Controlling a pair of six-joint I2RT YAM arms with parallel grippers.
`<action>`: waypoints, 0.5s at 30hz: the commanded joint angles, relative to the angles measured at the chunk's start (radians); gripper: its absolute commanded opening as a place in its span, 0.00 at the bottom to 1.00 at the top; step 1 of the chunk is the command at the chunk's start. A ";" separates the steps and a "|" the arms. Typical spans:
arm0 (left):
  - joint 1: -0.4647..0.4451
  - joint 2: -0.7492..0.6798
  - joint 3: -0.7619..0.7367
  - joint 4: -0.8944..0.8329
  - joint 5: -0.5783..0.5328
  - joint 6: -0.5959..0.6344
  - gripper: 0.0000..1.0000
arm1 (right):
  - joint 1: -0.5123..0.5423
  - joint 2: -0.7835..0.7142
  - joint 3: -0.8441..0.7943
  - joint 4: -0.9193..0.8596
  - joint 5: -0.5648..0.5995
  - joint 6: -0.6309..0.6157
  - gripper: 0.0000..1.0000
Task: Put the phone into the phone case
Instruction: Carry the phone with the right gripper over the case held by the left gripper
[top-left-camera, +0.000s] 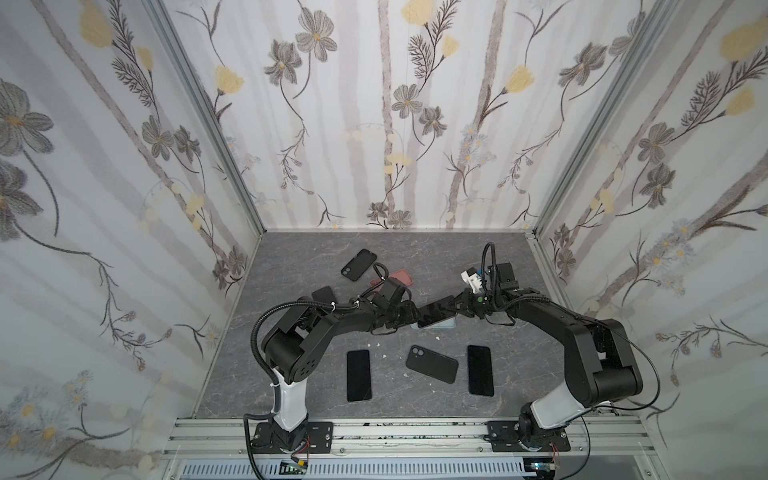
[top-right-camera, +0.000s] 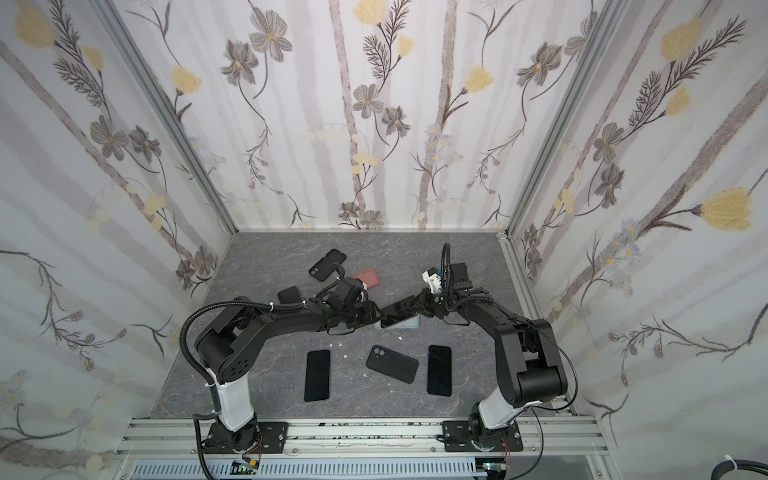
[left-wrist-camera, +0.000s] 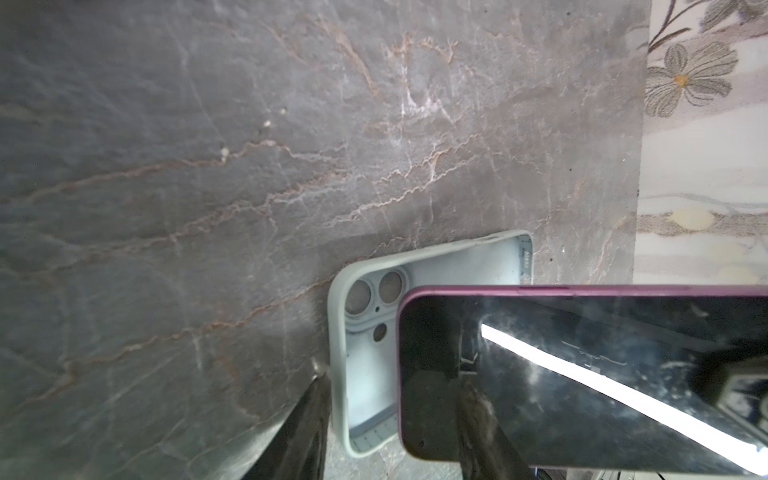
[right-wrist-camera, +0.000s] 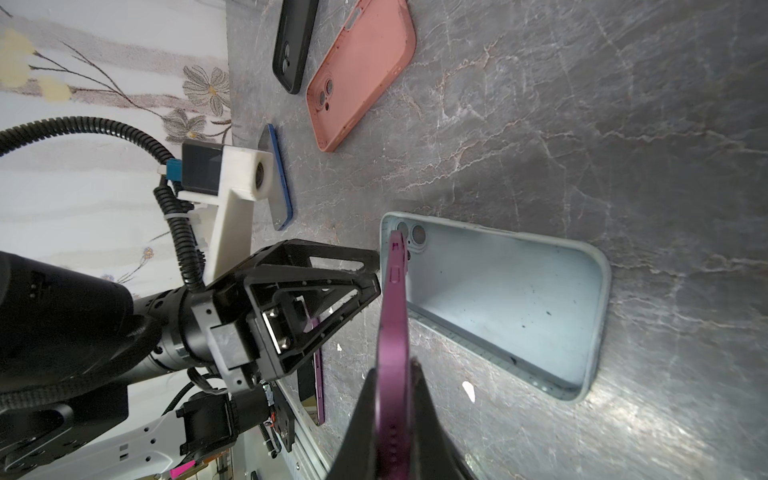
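The robot's right gripper needs to release the purple-edged phone inside the empty light blue phone case (top-left-camera: 435, 321) (right-wrist-camera: 497, 302), between both grippers.
A purple-edged phone (top-left-camera: 434, 311) (right-wrist-camera: 395, 311) with a dark screen (left-wrist-camera: 582, 374) hangs tilted over an empty light blue phone case (top-left-camera: 441, 326) (right-wrist-camera: 519, 299) lying open side up on the grey table. My right gripper (right-wrist-camera: 395, 365) (top-left-camera: 455, 305) is shut on the phone's right end, its fingers pinching both faces. My left gripper (left-wrist-camera: 395, 386) (top-left-camera: 415, 314) is open at the phone's other end. One of its fingers (left-wrist-camera: 307, 415) stands outside the case's rim (left-wrist-camera: 338, 353), and the other is over the phone's corner. The phone's lower end sits near the case's camera holes.
Two black phones (top-left-camera: 358, 375) (top-left-camera: 480, 370) and a black case (top-left-camera: 432, 363) lie near the front. A pink case (right-wrist-camera: 361, 75), another black case (right-wrist-camera: 293, 41) and a blue phone (right-wrist-camera: 276, 183) lie behind the left arm. Papered walls close in three sides.
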 joint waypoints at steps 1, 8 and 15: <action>0.002 -0.006 -0.012 0.055 -0.002 -0.014 0.47 | 0.000 0.025 0.007 0.052 -0.066 -0.012 0.00; 0.003 0.012 -0.008 0.044 0.005 -0.014 0.45 | 0.001 0.053 -0.017 0.115 -0.095 0.014 0.00; 0.003 0.027 -0.020 0.067 0.026 -0.039 0.44 | -0.002 0.074 -0.052 0.153 -0.103 0.028 0.00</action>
